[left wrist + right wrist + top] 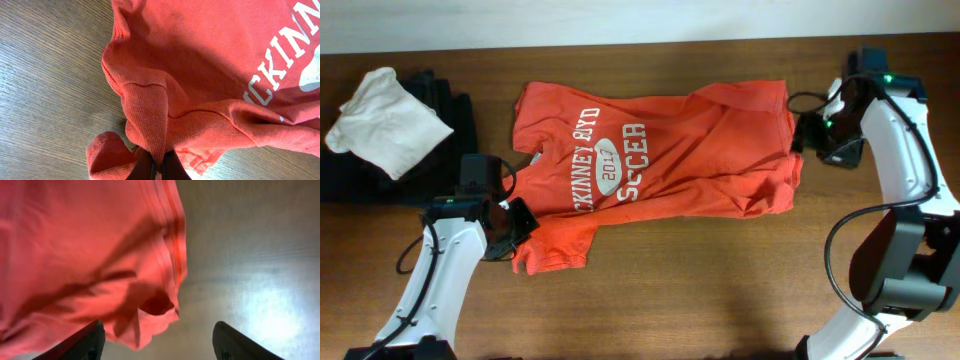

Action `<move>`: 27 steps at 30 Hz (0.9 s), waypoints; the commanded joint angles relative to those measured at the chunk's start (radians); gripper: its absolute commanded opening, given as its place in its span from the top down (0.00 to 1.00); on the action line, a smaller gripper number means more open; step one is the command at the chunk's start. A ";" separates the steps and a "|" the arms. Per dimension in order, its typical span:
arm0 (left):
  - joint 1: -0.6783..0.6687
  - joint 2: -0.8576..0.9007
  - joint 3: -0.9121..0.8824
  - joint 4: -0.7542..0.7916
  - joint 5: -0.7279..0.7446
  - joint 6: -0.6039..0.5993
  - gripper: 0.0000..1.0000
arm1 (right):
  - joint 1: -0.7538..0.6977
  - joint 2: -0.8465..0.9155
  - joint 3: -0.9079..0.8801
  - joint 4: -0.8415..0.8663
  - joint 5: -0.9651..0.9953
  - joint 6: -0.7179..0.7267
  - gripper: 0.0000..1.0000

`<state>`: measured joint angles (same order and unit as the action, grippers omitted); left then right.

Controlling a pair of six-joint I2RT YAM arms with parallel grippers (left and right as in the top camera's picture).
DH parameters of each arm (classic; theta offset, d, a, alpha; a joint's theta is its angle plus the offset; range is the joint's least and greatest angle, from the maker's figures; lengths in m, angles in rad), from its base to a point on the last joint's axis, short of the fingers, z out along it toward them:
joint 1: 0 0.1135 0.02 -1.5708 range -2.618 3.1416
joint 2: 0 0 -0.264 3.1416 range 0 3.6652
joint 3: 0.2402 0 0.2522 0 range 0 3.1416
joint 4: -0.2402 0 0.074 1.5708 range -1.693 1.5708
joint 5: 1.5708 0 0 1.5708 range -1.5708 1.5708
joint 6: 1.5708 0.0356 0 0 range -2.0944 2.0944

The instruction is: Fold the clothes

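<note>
My right gripper needs to pinch the hem's edge (791, 187) at its bunched-up near corner and pull it out flat before lifting the shirt.
The clothes, an orange-red T-shirt (660, 150) with white lettering, lie spread across the middle of the wooden table, the hem end to the right. My left gripper (510, 225) sits at the shirt's near-left sleeve, shut on a ribbed fold of the fabric (150, 125) that rises from between its dark fingers (172, 167). My right gripper (812, 140) hangs at the shirt's right edge with its jaws wide apart. A loose corner of the hem (155, 315) lies on the table below its two fingers (82, 345), touching neither pad.
A plain white cloth (388, 122) lies on top of black garments (440, 110) at the far left of the table (720, 290). The right arm's base (767, 358) stands at the near right.
</note>
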<state>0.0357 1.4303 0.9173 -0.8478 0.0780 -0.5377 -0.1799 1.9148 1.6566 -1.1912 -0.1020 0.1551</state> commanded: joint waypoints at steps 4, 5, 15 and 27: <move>-0.003 -0.004 0.001 0.002 0.004 0.020 0.99 | 0.003 0.011 -0.198 -0.005 0.007 0.006 0.39; -0.003 -0.004 0.001 0.002 0.004 0.020 0.99 | 0.003 0.011 -0.234 0.021 0.005 0.006 0.41; -0.003 -0.004 0.001 0.001 0.005 0.020 0.99 | 0.001 0.009 -0.284 0.111 0.001 -0.018 0.61; -0.003 -0.004 0.001 -0.001 0.005 0.020 0.99 | 0.003 0.012 -0.381 0.233 -0.098 -0.017 0.61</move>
<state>0.0357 1.4303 0.9173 -0.8478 0.0780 -0.5373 -0.1799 1.9209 1.3006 -0.9684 -0.1604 0.1459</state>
